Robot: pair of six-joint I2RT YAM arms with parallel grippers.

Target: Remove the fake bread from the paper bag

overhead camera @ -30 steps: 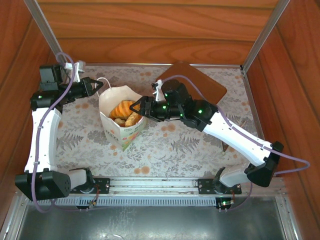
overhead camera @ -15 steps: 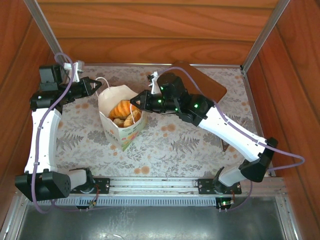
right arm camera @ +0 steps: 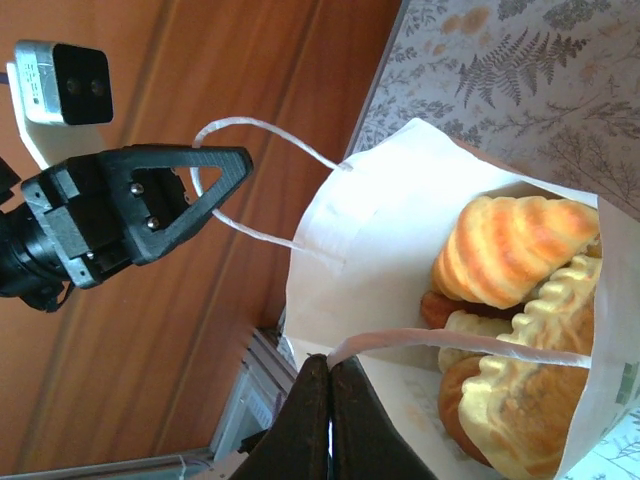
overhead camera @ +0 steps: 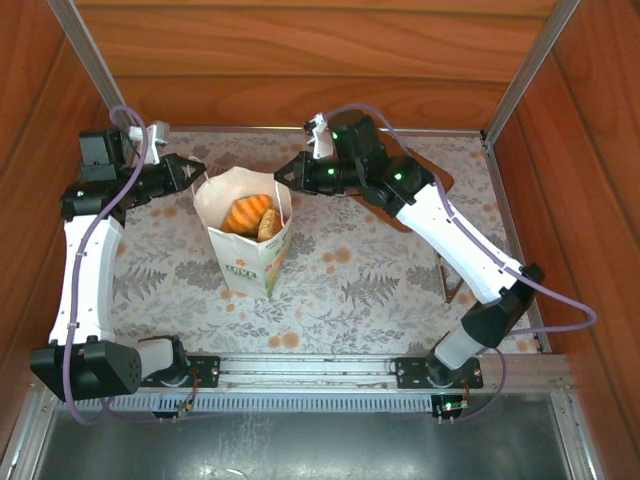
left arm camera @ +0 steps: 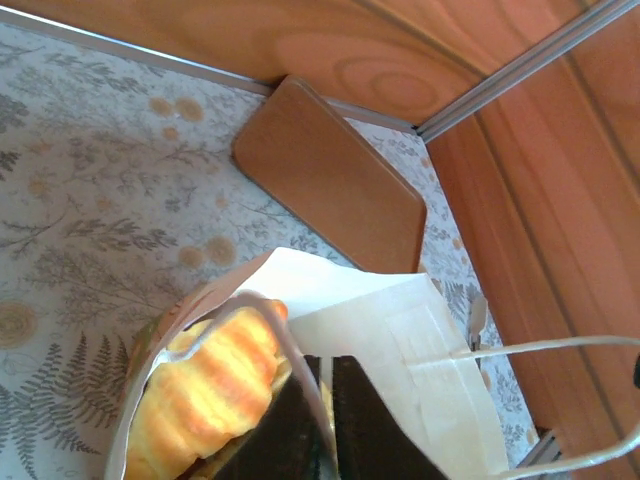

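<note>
The brown tray sits crooked at the back, so my left gripper needs to pull the bag aside by its string handle [left arm camera: 291,348] while my right gripper straightens the tray.
The white paper bag [overhead camera: 248,265] stands upright on the floral cloth, left of centre, with its mouth open. Golden-brown fake bread [overhead camera: 250,216] fills the top of it: a ridged roll [right arm camera: 510,250] lies over other pieces [right arm camera: 520,400]. At the bag's left rim, my left gripper [overhead camera: 200,170] is slightly open at a white string handle [right arm camera: 205,180]. In the left wrist view its fingers [left arm camera: 380,420] stand slightly apart beside a roll [left arm camera: 205,385]. On the bag's right side, my right gripper [overhead camera: 280,172] is shut on the other string handle [right arm camera: 470,343], which is pulled taut across the mouth.
A flat brown tray [left arm camera: 330,185] lies at the back right of the cloth, partly under my right arm [overhead camera: 440,220]. Wooden walls and metal corner posts [overhead camera: 525,70] close in the back and sides. A small metal piece [overhead camera: 450,280] lies at the right.
The bag has stayed standing upright. My right gripper has shut on a handle and drawn back and up. My left gripper has stayed at the bag's left rim.
</note>
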